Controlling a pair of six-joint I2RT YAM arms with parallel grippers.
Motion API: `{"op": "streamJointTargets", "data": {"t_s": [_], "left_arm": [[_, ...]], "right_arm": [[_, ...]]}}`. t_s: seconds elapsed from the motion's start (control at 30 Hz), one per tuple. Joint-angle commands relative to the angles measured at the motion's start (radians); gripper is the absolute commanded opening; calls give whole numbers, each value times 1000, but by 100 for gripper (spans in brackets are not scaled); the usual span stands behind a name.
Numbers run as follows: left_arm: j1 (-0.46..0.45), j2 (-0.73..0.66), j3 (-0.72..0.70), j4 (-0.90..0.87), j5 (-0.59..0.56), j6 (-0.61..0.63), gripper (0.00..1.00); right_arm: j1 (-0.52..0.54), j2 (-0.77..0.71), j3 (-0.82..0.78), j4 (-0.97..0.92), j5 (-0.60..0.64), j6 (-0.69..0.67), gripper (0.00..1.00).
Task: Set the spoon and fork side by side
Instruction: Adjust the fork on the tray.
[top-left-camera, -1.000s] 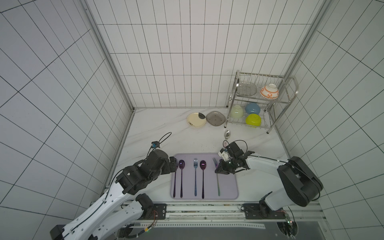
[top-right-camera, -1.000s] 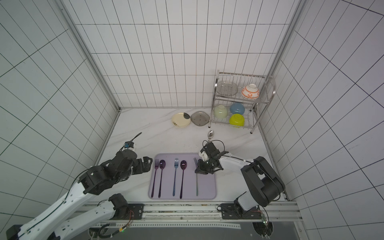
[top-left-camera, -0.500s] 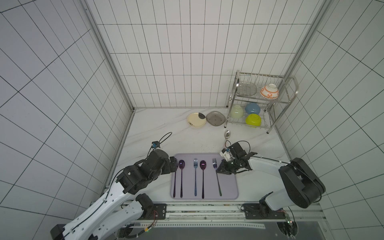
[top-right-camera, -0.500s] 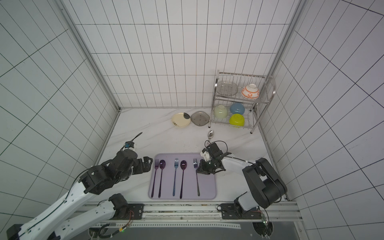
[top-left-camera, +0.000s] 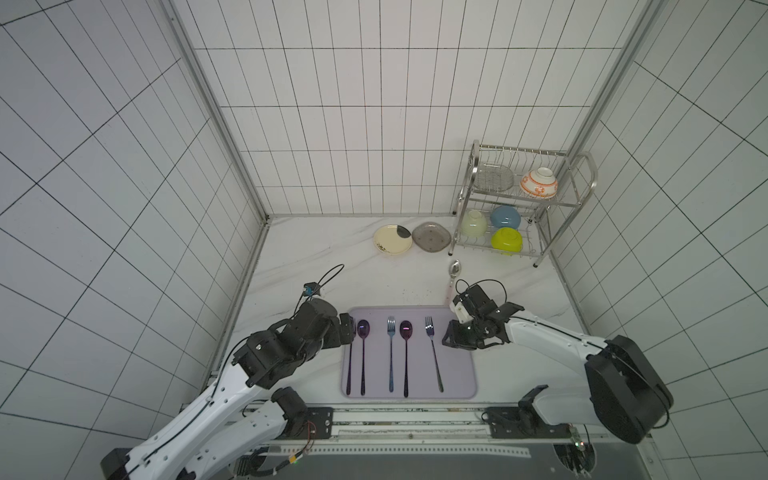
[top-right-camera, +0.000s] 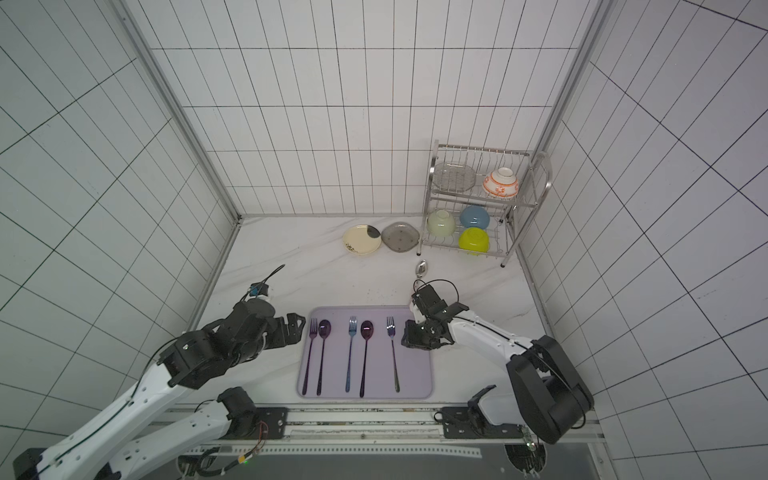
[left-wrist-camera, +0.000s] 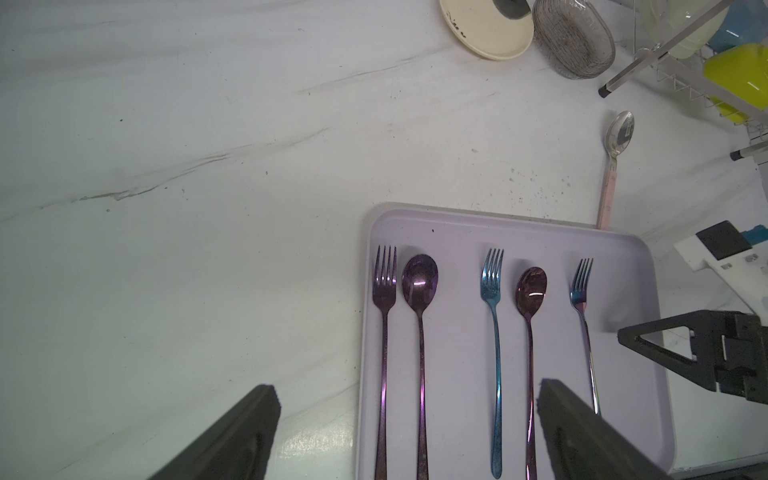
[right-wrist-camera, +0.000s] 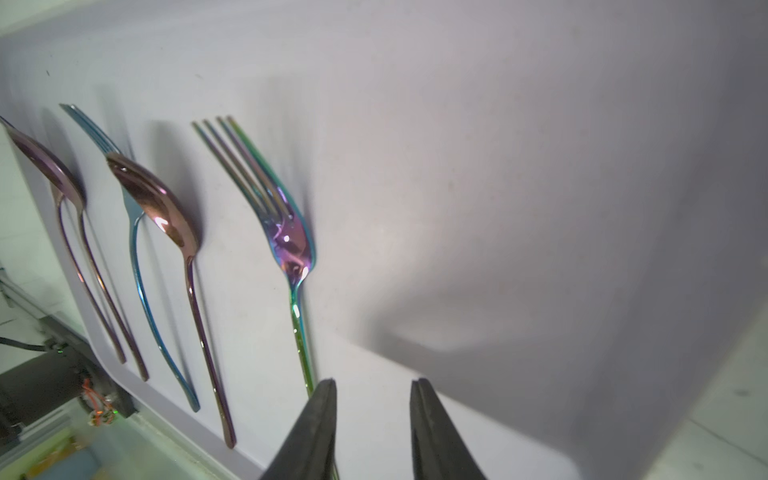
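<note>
The iridescent fork's teeth lean toward the rose spoon, so the robot's right gripper needs to take the fork's handle (top-left-camera: 434, 346) and straighten the fork before it fetches the silver spoon.
A lavender tray (top-left-camera: 457, 374) (top-right-camera: 415, 374) holds five pieces in a row: purple fork, purple spoon, blue fork, rose spoon (top-left-camera: 406, 330) (right-wrist-camera: 158, 203), then an iridescent fork (top-left-camera: 432, 353) (top-right-camera: 392, 353) (right-wrist-camera: 286, 232) lying flat and nearly parallel to them. My right gripper (top-left-camera: 451, 336) (right-wrist-camera: 374, 380) hovers just right of that fork's handle, open a little with nothing between its fingers. My left gripper (top-left-camera: 347, 330) (left-wrist-camera: 407, 388) stands wide open at the tray's left edge, holding nothing. A silver spoon with a pink handle (top-left-camera: 455, 269) (left-wrist-camera: 619, 131) lies on the counter behind the tray.
A metal dish rack (top-left-camera: 523, 208) with several bowls stands at the back right. A cream plate (top-left-camera: 392, 239) and a grey dish (top-left-camera: 432, 237) lie beside it. Tiled walls close in on three sides.
The right gripper has laid the iridescent fork down on the tray, opened and drawn off slightly to the right. The left arm has not moved.
</note>
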Motion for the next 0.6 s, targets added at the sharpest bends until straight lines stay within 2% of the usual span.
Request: {"op": "streamJointTargets", "data": {"t_s": [0.0,0.1,0.23,0.43,0.57], "left_arm": [[4,-1,-5,13,-1,0,98],[4,0,-3,12,0,2,98],[3,-1,-3,12,1,0,98],[2,-2,1,3,2,-2,98],[2,-3,2,2,1,-4,98]], "right_arm": [[93,6,80,-189,191,77,37],[184,58,149,-268,272,184,41],[263,155,227,-287,302,241,41],[289,276,291,-284,301,269,41],[289,324,307,-279,283,299,35]]}}
